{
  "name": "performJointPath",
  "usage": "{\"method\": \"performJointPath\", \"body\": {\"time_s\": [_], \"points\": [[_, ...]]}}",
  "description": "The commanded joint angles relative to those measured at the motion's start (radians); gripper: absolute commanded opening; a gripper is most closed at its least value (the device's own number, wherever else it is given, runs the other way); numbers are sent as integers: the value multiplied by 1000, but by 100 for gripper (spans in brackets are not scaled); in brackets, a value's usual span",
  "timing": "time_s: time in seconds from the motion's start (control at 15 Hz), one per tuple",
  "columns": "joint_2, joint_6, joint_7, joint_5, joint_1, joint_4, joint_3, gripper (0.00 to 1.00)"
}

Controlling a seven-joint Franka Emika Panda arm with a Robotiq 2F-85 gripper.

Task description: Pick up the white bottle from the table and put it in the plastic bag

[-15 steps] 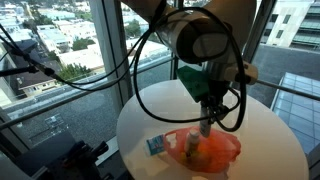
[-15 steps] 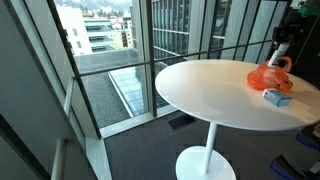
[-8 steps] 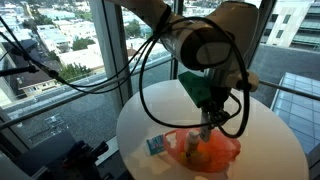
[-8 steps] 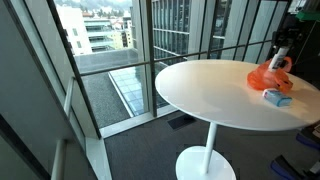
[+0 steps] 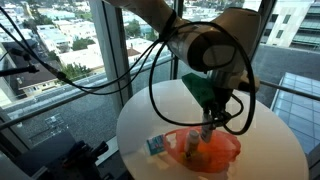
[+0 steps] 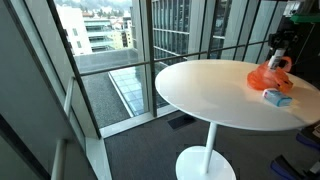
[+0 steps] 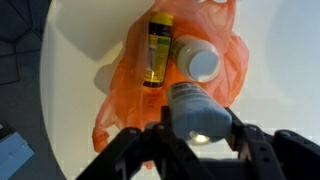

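Next, my gripper lets go of the white bottle inside the orange plastic bag [image 5: 210,148] [image 7: 208,125], beside the white-capped bottle. The white bottle is now held just above that bag.
My gripper [image 7: 200,128] is shut on the white bottle [image 7: 198,108] and holds it just above the orange plastic bag [image 7: 120,75], which lies open on the round white table [image 7: 270,50]. Inside the bag lie a yellow bottle [image 7: 158,50] and a white-capped bottle [image 7: 198,60]. In both exterior views the gripper [image 5: 207,128] [image 6: 279,48] hangs over the bag [image 5: 214,151] [image 6: 268,77]; the held bottle shows there below the fingers.
A small blue packet [image 5: 157,146] [image 6: 278,97] lies on the table [image 5: 265,130] beside the bag, and shows at the wrist view's lower left [image 7: 12,158]. Glass walls and a railing surround the table. Black cables hang from the arm.
The arm's upper links have swung slightly to the right in an exterior view. The gripper stays over the bag, still holding the bottle.
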Motion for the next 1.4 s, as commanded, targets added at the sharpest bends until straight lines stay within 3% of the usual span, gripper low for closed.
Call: {"method": "performJointPath", "body": {"time_s": [0.0, 0.67, 1.27, 1.33], "points": [[56, -48, 27, 6, -4, 78, 12, 27], [174, -103, 30, 4, -6, 170, 36, 27], [181, -102, 23, -2, -3, 163, 37, 27], [179, -100, 22, -2, -3, 160, 37, 50]]}}
